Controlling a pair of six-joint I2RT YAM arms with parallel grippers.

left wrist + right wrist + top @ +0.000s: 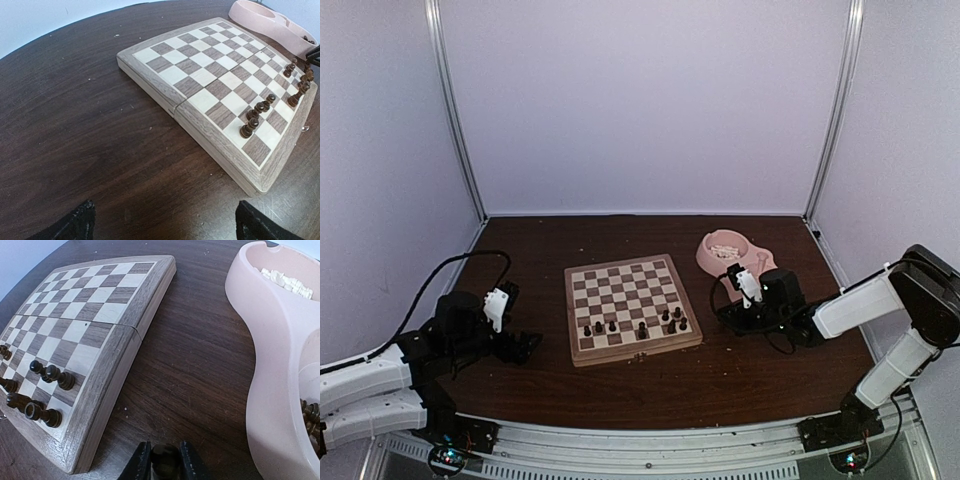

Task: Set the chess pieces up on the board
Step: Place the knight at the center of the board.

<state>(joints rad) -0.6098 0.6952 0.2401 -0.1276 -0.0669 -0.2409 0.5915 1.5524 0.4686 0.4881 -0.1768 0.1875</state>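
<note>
My right gripper is low and flat around the dark chess piece. Next, I stand the piece next to the board and then take its narrow head (165, 452) from above.
The board (620, 262) lies flat mid-table with several dark chess pieces (640, 326) on its near rows; they also show in the left wrist view (257, 112) and the right wrist view (50, 375). My right gripper (732, 314) hangs low over the table between the board's right edge and the pink bowl. It is shut on a dark chess piece (165, 462), whose round head shows between the fingers. My left gripper (525, 346) rests left of the board, open wide with nothing between its fingertips (75, 225).
A pink double bowl (752, 262) stands right of the board. Its far cup holds cream-white pieces (287, 282) and its near cup holds dark ones (310, 417). White walls close the table at the back and sides.
</note>
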